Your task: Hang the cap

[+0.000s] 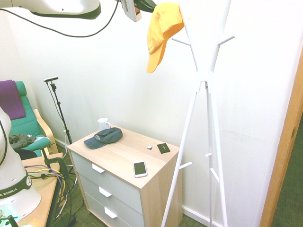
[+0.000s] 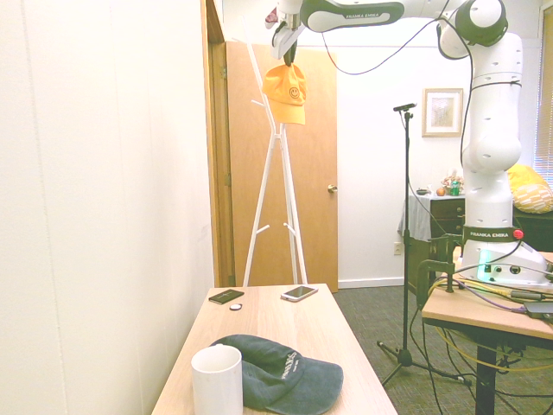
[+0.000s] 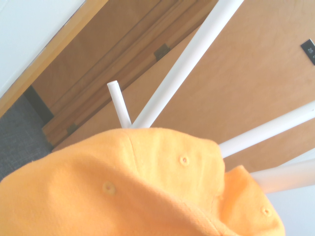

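Observation:
The robot's gripper needs to release the yellow-orange cap on an upper peg (image 2: 285, 127) of the white coat rack.
The yellow-orange cap (image 1: 163, 30) hangs high in the air with its brim pointing down, pinched at its top by my gripper (image 1: 145, 4), which is shut on it at the picture's upper edge. It hangs right against the upper arms of the white coat rack (image 1: 204, 80), above a short side peg (image 1: 181, 41). From the other side, the cap (image 2: 286, 84) shows a small smiley face and dangles under the gripper (image 2: 288, 50) in front of the rack (image 2: 270, 173). Up close, the cap (image 3: 138, 191) fills the lower wrist view, with a white peg tip (image 3: 119, 103) just beyond it.
Below stands a wooden dresser (image 1: 120, 156) carrying a dark navy cap (image 1: 104, 138), a white mug (image 1: 103, 124), a phone (image 1: 139, 168) and a small black square (image 1: 164, 148). A green armchair (image 1: 26, 125) is at the left, a wooden door (image 2: 302, 173) behind the rack.

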